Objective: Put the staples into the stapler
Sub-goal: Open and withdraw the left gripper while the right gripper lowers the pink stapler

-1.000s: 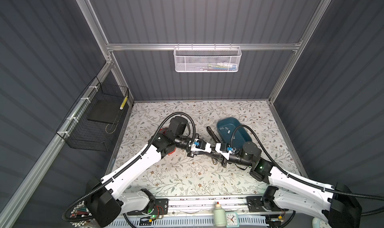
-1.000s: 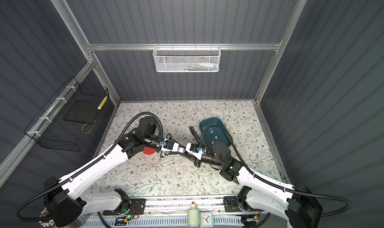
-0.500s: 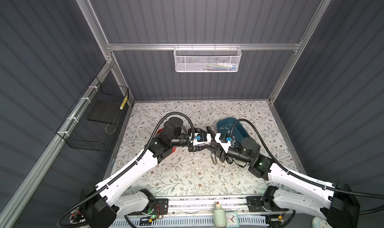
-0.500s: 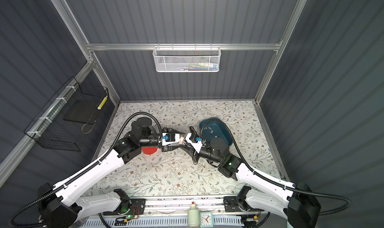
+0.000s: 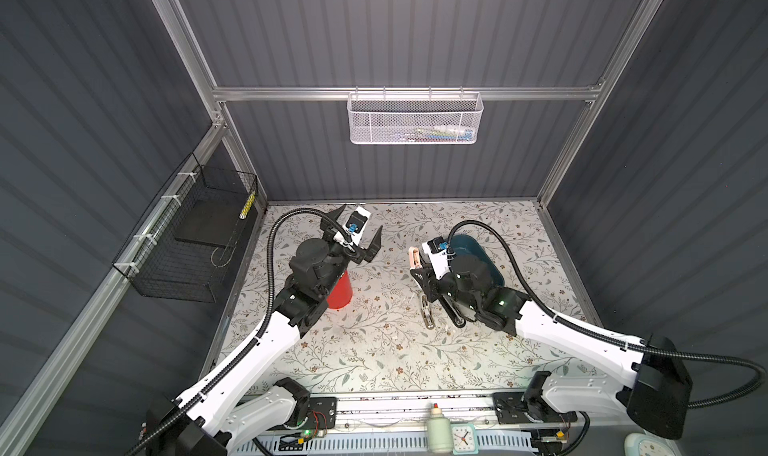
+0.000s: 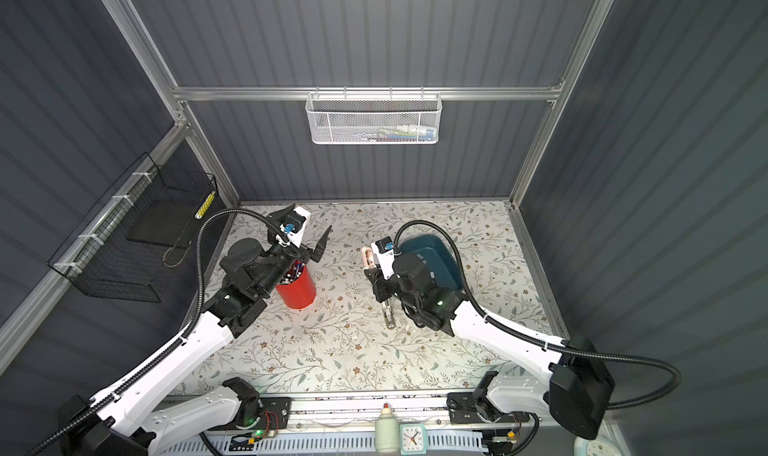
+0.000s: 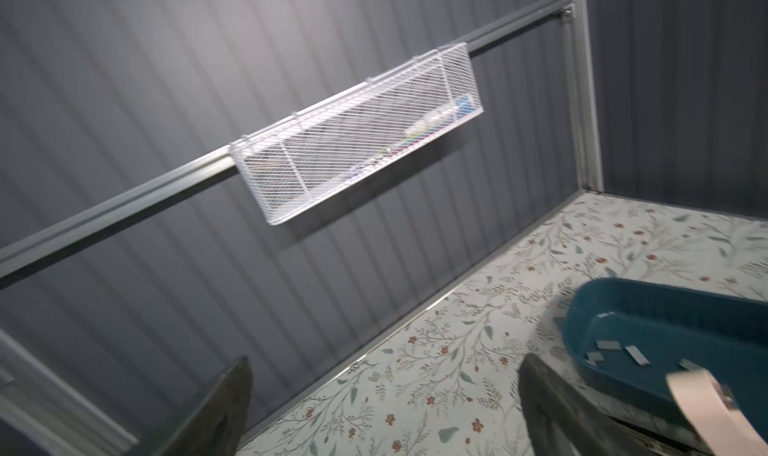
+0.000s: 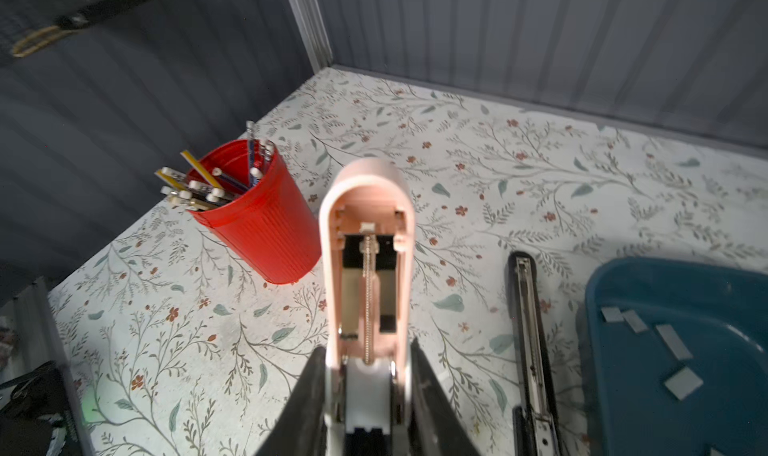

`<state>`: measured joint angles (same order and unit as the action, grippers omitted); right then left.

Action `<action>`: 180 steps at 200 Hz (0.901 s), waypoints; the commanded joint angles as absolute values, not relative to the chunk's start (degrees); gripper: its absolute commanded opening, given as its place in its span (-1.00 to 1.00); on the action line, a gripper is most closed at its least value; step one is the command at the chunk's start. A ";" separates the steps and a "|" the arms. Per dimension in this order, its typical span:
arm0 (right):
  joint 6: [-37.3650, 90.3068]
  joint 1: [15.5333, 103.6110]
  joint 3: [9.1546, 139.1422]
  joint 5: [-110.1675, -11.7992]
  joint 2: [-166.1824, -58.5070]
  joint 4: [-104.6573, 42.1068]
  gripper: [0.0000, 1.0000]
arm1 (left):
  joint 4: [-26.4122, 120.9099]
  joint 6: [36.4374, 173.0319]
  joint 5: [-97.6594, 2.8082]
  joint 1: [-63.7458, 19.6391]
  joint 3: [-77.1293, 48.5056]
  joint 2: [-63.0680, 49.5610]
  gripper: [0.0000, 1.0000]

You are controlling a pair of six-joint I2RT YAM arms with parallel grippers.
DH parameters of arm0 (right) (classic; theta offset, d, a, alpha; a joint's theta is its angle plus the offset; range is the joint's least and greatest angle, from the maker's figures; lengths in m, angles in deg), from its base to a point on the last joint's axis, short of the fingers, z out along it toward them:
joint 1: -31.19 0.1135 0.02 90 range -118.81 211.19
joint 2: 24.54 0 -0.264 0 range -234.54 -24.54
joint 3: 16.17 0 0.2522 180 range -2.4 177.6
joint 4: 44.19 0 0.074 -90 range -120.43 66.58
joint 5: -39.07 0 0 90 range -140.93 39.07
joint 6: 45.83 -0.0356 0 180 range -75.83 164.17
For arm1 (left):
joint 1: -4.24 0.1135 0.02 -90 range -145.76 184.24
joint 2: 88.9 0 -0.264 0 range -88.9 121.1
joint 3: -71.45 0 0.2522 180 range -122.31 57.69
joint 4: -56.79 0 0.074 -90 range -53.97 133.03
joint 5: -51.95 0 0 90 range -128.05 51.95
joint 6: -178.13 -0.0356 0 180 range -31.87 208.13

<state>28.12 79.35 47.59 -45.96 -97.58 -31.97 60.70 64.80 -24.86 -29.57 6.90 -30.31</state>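
The stapler will go down on the bare table [image 5: 390,305] between the red cup and the blue tray, where I need to set it with my right gripper.
The pink stapler is open. Its pink top cover [image 8: 365,242] stands raised, and my right gripper [image 8: 368,375] is shut on it near the hinge. In both top views the pink cover [image 5: 412,256] [image 6: 366,256] rises from the right gripper [image 5: 417,269] [image 6: 372,271]. A separate black stapler with a metal rail [image 8: 530,329] [image 5: 428,317] lies on the table beside the blue tray [image 8: 623,292] [image 5: 486,254]. Several grey staples [image 8: 673,342] [image 7: 606,344] lie loose in the tray. My left gripper [image 5: 359,227] [image 7: 385,375] hangs open and empty above the table's back left, apart from the pink stapler.
A red cup [image 5: 340,292] [image 8: 257,225] full of pencils stands under the left arm. A white mesh basket [image 5: 415,119] hangs on the back wall. A black wire basket [image 5: 187,242] hangs on the left wall. A bottle [image 5: 438,431] and a clock [image 5: 461,437] stand at the front rail.
My left gripper has opened, let go of the pink stapler and drawn back to the left and up. The right gripper has kept its hold and tilted the pink cover upward.
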 commanded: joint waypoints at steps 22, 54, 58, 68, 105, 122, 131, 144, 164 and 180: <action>19.85 80.79 50.25 -41.81 -102.51 -25.44 -1.00 | 61.85 64.04 -19.04 -29.78 6.43 -30.66 0.99; 14.44 81.18 51.61 -45.07 -106.50 -24.88 -1.00 | 61.09 63.63 -21.17 -29.78 6.22 -30.28 1.00; 13.71 81.27 51.77 -45.34 -107.24 -24.91 -1.00 | 61.33 63.45 -21.13 -29.78 6.35 -30.13 0.99; 12.24 81.54 52.34 -46.29 -109.43 -25.15 -1.00 | 61.53 63.49 -21.08 -29.77 6.36 -29.72 0.99; 10.61 86.05 62.72 -38.39 -120.89 -14.94 -1.00 | 59.14 63.68 -23.08 -29.78 4.88 -28.69 0.99; 10.36 88.14 66.46 -33.81 -125.33 -11.74 -1.00 | 59.23 63.28 -22.63 -29.78 5.05 -29.12 0.99; 9.15 88.38 68.35 -32.23 -127.64 -9.57 -1.00 | 59.90 63.06 -22.12 -29.73 5.51 -29.35 0.99; 8.23 88.38 69.98 -31.04 -130.66 -8.51 -1.00 | 60.77 62.82 -21.68 -29.78 5.92 -29.33 0.99; 7.34 88.38 72.71 -31.66 -135.03 -5.76 -1.00 | 59.46 62.96 -22.46 -29.78 5.15 -28.92 0.99; 7.36 88.65 73.88 -31.88 -136.84 -5.16 -1.00 | 58.72 63.08 -22.93 -29.78 4.62 -28.86 0.99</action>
<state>9.14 88.64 71.68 -34.48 -134.54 -10.20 59.24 63.75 -22.22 -29.57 6.95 -28.65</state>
